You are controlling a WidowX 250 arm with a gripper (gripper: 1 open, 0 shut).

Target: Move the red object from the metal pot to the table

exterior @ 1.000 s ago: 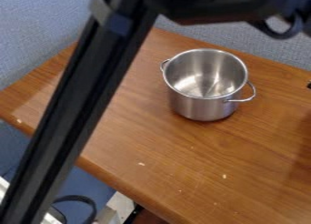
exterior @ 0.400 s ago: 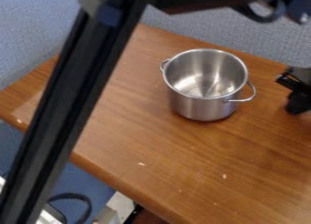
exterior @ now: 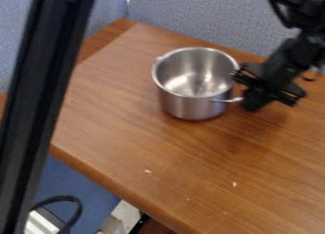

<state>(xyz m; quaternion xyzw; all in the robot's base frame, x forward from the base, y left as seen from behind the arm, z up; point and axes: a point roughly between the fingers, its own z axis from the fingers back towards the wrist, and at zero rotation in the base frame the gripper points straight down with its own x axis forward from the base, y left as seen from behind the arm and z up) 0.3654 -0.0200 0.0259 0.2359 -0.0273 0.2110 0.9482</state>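
My gripper is to release the metal pot, which now stands upright on the table. It will set it free on the bare wood [exterior: 136, 89] toward the far corner of the table.
The metal pot [exterior: 193, 82] stands upright on the brown wooden table [exterior: 140, 133], slightly right of centre in the camera view. Its shiny inside shows only bare metal. The red object is out of view: no red shows in the pot, on the wood, or at the gripper. My black gripper [exterior: 256, 101] hangs just right of the pot, close to its right loop handle, pointing steeply down. Its jaws look pressed together, with nothing visible between them.
A thick dark bar [exterior: 45, 95] crosses the left side of the picture in the foreground and hides part of the table. The table's near edge runs diagonally along the lower left. Bare wood lies in front of the pot and to its right.
The gripper has swung in from the picture's right edge to the pot's right side. The pot now sits further left in the picture, and the dark foreground bar has shifted left too.
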